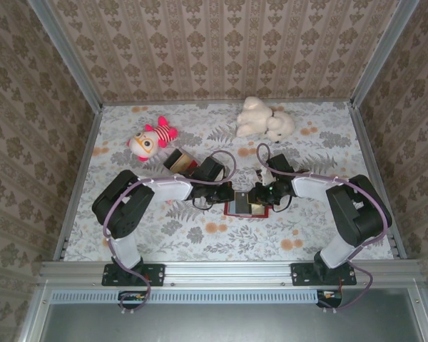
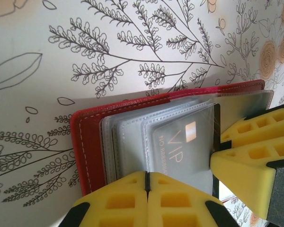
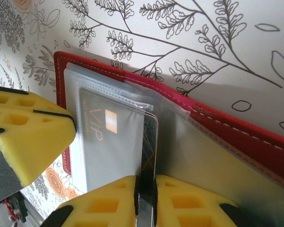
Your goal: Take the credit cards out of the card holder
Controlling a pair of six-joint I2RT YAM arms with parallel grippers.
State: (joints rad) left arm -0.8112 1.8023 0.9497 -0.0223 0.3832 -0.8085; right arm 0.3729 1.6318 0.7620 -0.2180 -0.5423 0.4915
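My right gripper needs to re-grip that edge (image 3: 147, 165) and pull while my left gripper steadies the card holder's sleeve, as only the dark edge of the VIP card sticks out of the sleeve.
The red card holder (image 1: 237, 209) lies open on the table between both grippers, its clear sleeves fanned out (image 2: 87, 142). A dark credit card (image 2: 184, 146) printed "VIP" sits partly inside the top sleeve. My right gripper (image 3: 146, 198) is part open around that card's exposed dark edge (image 3: 150, 142), which stands tilted up out of the sleeve. My left gripper (image 2: 147, 182) is shut with nothing seen between its fingers, and its tips rest on the sleeves' near edge. In the top view the left gripper (image 1: 225, 194) and right gripper (image 1: 260, 198) are apart, with the holder showing between them. The yellow-orange card is hidden.
A small clear box (image 1: 178, 160) with tan and red contents lies just behind the left arm. A red and white plush toy (image 1: 151, 139) and a white plush (image 1: 264, 120) sit at the back. Patterned walls close in the table on three sides.
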